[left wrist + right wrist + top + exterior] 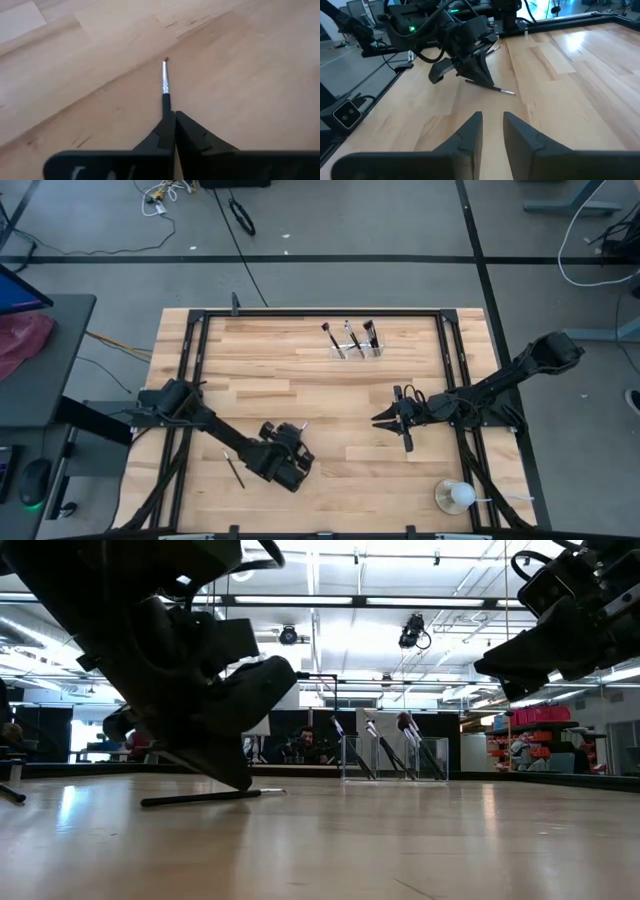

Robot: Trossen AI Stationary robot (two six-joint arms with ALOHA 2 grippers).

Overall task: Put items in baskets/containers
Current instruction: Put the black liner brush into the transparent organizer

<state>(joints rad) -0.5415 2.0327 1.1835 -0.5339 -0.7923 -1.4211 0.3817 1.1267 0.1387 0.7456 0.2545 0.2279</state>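
Next, I open my left gripper and take the brush's handle (204,798) between its fingers, because they have closed without catching it.
My left gripper (300,467) is low over the near middle of the table, shut over a thin dark makeup brush (164,82) without holding it. The low view shows that brush (200,798) level at the tabletop. A second brush (233,468) lies flat on the wood to the left of it. The clear organizer (357,350) stands near the far edge with three brushes (385,752) leaning inside it. My right gripper (388,418) hovers open right of centre, fingers pointing toward the left arm, touching nothing. My left gripper has its two fingers closed on each other over the dark handle (165,102), just behind the silver ferrule, with no brush between them. The fingers (482,75) come down from above at a slant and lie across the brush. The brush stays level at the tabletop; it has not been lifted.
A white ball-shaped object on a clear round base (455,495) sits near the table's near right corner. A black metal frame (300,313) runs around the tabletop. Bare wood (300,380) lies between the grippers and the organizer.
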